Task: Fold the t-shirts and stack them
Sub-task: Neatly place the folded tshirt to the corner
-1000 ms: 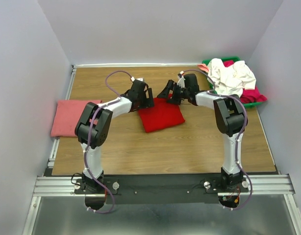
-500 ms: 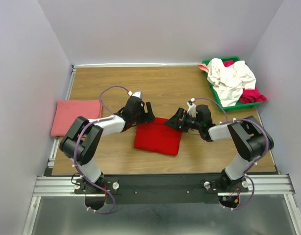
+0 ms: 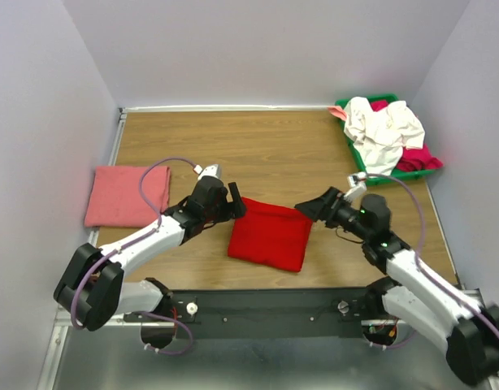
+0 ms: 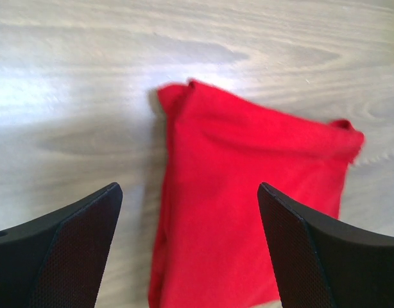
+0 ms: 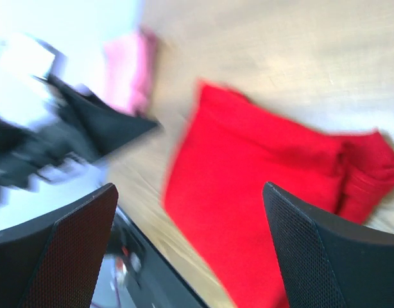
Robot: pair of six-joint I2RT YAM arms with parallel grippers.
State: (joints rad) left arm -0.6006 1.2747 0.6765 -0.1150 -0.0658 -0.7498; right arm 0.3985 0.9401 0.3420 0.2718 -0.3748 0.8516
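Observation:
The red t-shirt is next for my left gripper, which should take hold of it at the middle of its side edge (image 3: 236, 227) (image 4: 165, 224) that faces the salmon-pink folded shirt.
A bright red t-shirt (image 3: 270, 235), folded to a rough square, lies flat on the wooden table near the front middle. It fills much of the left wrist view (image 4: 248, 199) and the right wrist view (image 5: 267, 192). My left gripper (image 3: 233, 203) is open at the shirt's upper left corner. My right gripper (image 3: 310, 209) is open at its upper right corner. Neither holds cloth. A salmon-pink folded shirt (image 3: 126, 195) lies at the table's left edge. A white shirt (image 3: 383, 127) and a magenta shirt (image 3: 420, 157) are heaped in the tray.
A green plastic tray (image 3: 353, 147) stands at the back right corner and holds the heaped shirts. Grey walls close in the table on three sides. The black rail with the arm bases (image 3: 266, 307) runs along the front edge.
Both grippers drew the red shirt toward the front of the table, let go, and now sit open at its far corners. Both arms have lowered and stretched out.

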